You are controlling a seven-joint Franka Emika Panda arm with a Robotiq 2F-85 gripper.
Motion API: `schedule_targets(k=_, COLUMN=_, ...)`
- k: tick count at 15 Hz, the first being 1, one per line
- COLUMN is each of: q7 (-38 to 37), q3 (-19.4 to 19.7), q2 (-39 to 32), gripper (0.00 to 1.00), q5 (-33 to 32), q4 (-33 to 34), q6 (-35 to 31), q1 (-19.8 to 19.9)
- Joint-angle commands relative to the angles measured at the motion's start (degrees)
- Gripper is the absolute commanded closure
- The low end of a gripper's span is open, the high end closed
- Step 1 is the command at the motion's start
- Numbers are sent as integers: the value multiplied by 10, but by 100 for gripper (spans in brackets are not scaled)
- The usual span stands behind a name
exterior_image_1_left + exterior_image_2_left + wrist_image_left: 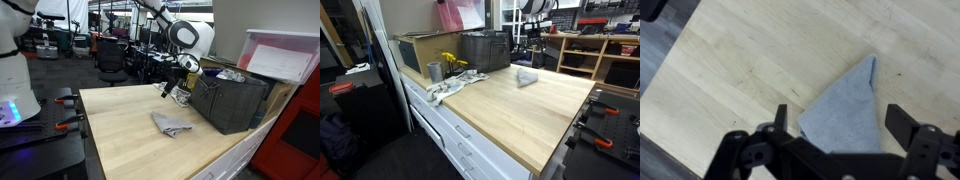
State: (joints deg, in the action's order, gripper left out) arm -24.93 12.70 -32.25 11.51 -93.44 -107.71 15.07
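Note:
The cloth's corner (190,126) is the one nearest the dark grey crate. My gripper needs to go there next and close on it.
A grey-blue cloth (845,110) lies folded into a triangle on the light wooden tabletop (740,60). It shows in both exterior views (170,125) (526,77). My gripper (840,125) hangs above the cloth with its two black fingers spread wide on either side of it, open and empty. In an exterior view the gripper (176,86) is well above the table, behind the cloth and next to a dark crate. My wrist hides the near part of the cloth in the wrist view.
A dark grey crate (235,100) (485,50) stands at the table's back edge. A cardboard box (420,50), a metal cup (434,71), yellow flowers (453,62) and a white rag (445,90) sit near one corner. A lidded bin (285,55) is behind the crate.

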Motion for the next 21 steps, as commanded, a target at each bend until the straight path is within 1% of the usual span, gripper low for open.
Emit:
schedule_targets(k=1, q7=-31, q3=0, q2=-62, gripper=0, q5=32, q4=47, q6=-31, q1=4)
schedule_targets(k=5, q7=-42, q3=-2, q2=-144, gripper=0, q5=42, q4=109, q6=-71, q1=7)
schedule_targets(k=10, q7=-73, q3=7, q2=-243, gripper=0, q5=31, q4=215, q6=-97, q1=9)
schedule_targets(k=14, q7=-111, q3=18, q2=-291, gripper=0, q5=24, q4=285, q6=-120, q1=11)
schedule_targets(k=21, q7=-172, q3=23, q2=-353, gripper=0, q5=10, q4=381, q6=-113, q1=28)
